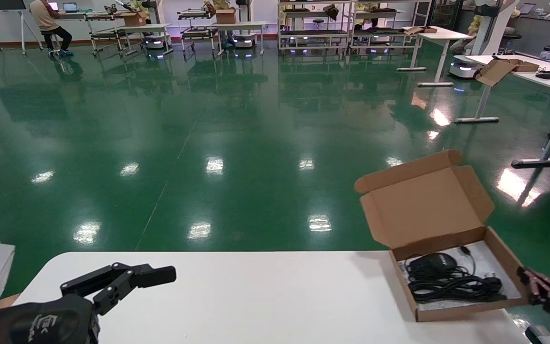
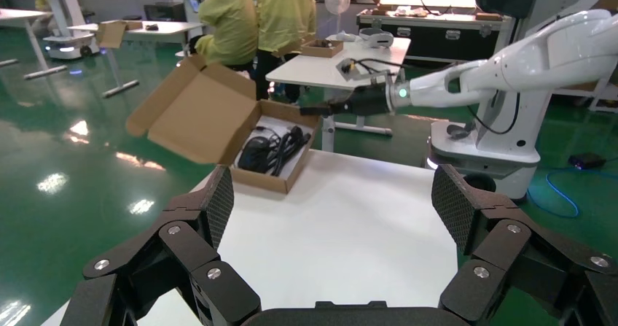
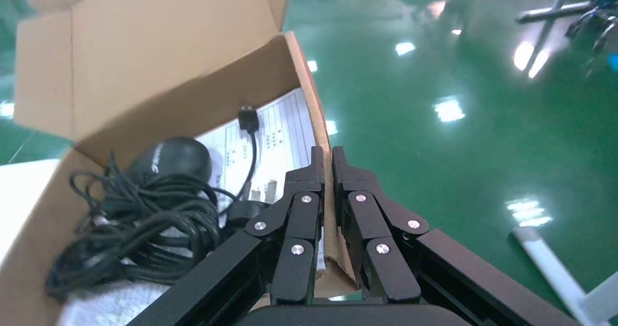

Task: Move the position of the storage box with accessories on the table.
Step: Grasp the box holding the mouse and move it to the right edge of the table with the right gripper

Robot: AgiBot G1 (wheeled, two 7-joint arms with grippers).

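The robot's right gripper will put the storage box down flat on the end of the white table (image 1: 457, 299) (image 3: 146, 276), slightly nearer the robot.
The brown cardboard storage box (image 1: 451, 313) sits open at the far right of the white table (image 1: 256, 296), its flap lid (image 1: 423, 203) standing up. Inside lie a black coiled cable with a mouse (image 1: 447, 282) over a white printed sheet (image 3: 280, 133). My right gripper (image 1: 527, 279) is shut on the box's right side wall (image 3: 326, 195), one finger inside and one outside. The box also shows in the left wrist view (image 2: 271, 154). My left gripper (image 1: 160, 274) is open and empty, high over the table's left front.
The box's right wall reaches the table's right edge, with green floor (image 1: 208, 143) beyond. White desks (image 1: 533, 71) on metal legs stand far right, shelving carts (image 1: 313, 28) at the back. People in yellow (image 2: 233, 20) stand beyond the table in the left wrist view.
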